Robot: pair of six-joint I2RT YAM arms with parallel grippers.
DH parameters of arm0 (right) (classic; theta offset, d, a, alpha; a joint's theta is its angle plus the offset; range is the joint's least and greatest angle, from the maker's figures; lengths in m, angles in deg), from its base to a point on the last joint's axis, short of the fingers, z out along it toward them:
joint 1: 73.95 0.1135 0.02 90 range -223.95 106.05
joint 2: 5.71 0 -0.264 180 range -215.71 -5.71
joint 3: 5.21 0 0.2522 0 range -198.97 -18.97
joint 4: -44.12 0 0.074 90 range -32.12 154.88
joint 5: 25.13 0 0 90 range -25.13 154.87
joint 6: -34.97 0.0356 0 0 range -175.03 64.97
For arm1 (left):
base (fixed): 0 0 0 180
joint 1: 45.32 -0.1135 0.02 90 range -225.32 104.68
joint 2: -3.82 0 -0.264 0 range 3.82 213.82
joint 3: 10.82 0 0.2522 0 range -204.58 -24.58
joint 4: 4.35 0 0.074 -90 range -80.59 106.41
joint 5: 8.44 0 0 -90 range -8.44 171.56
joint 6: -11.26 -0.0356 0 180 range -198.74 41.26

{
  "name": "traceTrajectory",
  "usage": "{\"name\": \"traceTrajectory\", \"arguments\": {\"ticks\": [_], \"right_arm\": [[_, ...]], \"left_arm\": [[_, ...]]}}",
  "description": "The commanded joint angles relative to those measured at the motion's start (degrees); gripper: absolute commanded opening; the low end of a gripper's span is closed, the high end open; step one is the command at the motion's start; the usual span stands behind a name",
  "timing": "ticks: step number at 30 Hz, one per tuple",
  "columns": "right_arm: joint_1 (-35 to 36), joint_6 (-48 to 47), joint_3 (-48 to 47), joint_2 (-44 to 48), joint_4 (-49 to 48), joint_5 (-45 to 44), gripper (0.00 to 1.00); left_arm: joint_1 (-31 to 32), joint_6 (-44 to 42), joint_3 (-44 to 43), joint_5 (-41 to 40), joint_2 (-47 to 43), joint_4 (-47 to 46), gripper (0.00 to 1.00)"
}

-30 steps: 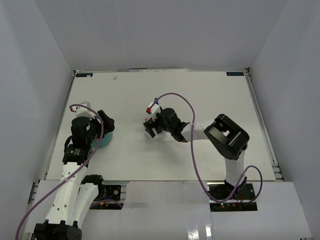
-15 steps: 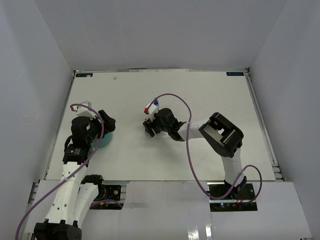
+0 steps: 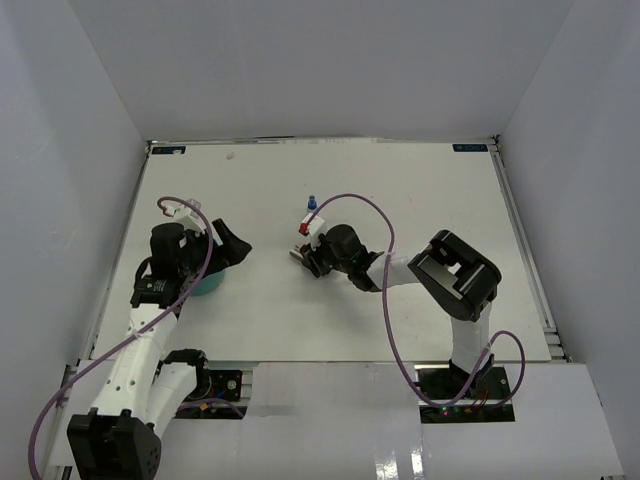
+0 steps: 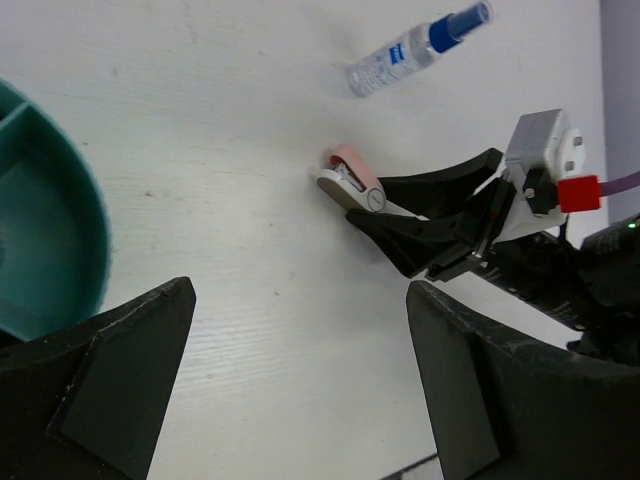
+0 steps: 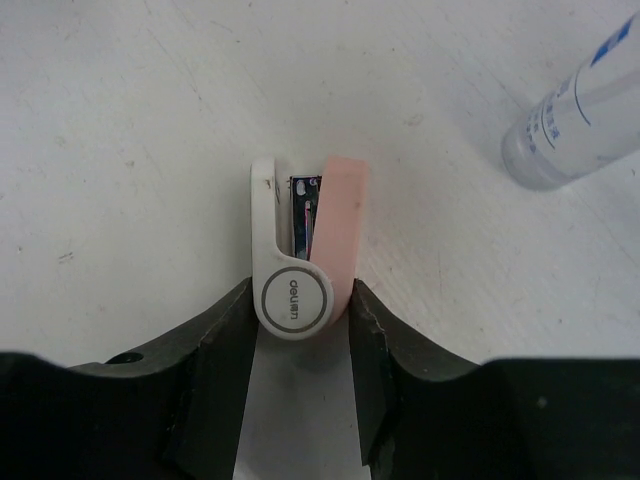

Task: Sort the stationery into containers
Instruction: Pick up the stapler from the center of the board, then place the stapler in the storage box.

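Note:
Next, the left gripper closes on the pink-white stapler's loose end point(image 3: 296, 254) point(image 4: 335, 176), which sticks out from the right gripper's fingers toward the teal cup.
The small pink-white stapler point(image 5: 305, 250) lies on the table between my right gripper's point(image 5: 300, 300) two fingers, which are closed against its sides. It also shows in the left wrist view point(image 4: 350, 182) and in the top view point(image 3: 298, 253), where the right gripper point(image 3: 304, 255) is mid-table. The blue-capped bottle point(image 3: 311, 206) lies just beyond it, apart from it; both wrist views show it point(image 5: 575, 110) point(image 4: 415, 50). The teal cup point(image 3: 207, 286) sits at the left point(image 4: 50, 250). My left gripper point(image 3: 236, 250) is open and empty beside the cup point(image 4: 300, 300). No pens or rubber band are in view.
White walls close the table on three sides. The right arm's purple cable point(image 3: 360, 205) loops above its wrist. A small dark mark point(image 3: 231, 155) is near the far left edge of the table.
My left gripper has swung slightly right, its open fingers reaching just past the teal cup's right rim, and now points toward the right gripper. The right wrist has shifted slightly to the right and front at the stapler.

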Motion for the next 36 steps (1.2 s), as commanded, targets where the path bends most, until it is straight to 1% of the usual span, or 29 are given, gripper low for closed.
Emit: {"name": "traceTrajectory", "arguments": {"ticks": [1,2,5,7,10,11,14,18,22,25,26,32,36], "right_arm": [[-0.32,0.85,3.79,4.55,-2.83,1.16,0.44],[-0.24,1.11,4.58,5.52,-3.35,1.68,0.43],[0.03,1.29,7.05,9.13,-4.76,2.39,0.41],[0.55,1.55,8.10,12.20,-5.37,2.92,0.41],[1.26,1.46,10.21,16.68,-6.08,4.06,0.41],[1.78,1.20,11.09,18.87,-6.17,4.41,0.41],[3.10,0.76,13.11,22.22,-6.96,4.94,0.41],[4.77,0.15,14.96,27.41,-7.31,4.86,0.41],[5.56,-0.21,16.19,30.05,-7.49,4.77,0.41],[5.83,-0.29,16.81,31.37,-7.66,4.68,0.42],[5.92,-0.29,16.98,31.89,-7.84,4.59,0.42],[5.92,-0.56,17.86,33.13,-8.46,3.80,0.42],[6.00,-0.56,18.39,33.39,-9.07,3.36,0.42]], "left_arm": [[0.18,3.77,-4.20,9.89,1.35,-0.09,0.98],[0.36,5.26,-4.99,11.90,2.22,-0.09,0.98],[1.32,7.90,-6.22,14.11,3.98,0.09,0.98],[2.90,9.39,-6.84,14.30,4.78,-0.09,0.98],[6.68,11.42,-8.07,12.63,6.80,0.00,0.98],[9.12,12.21,-8.77,11.06,8.20,0.00,0.98],[13.61,13.27,-9.82,9.38,10.84,-0.35,0.98],[16.70,15.11,-11.84,8.06,14.80,-1.49,0.97],[17.93,16.34,-12.64,7.62,16.99,-3.42,0.92],[18.81,17.04,-13.25,8.40,18.22,-4.48,0.87],[19.34,17.22,-13.25,8.76,18.75,-5.18,0.84],[20.57,18.02,-12.90,10.08,20.42,-6.59,0.74],[20.92,18.45,-12.64,11.22,21.30,-7.29,0.72]]}}
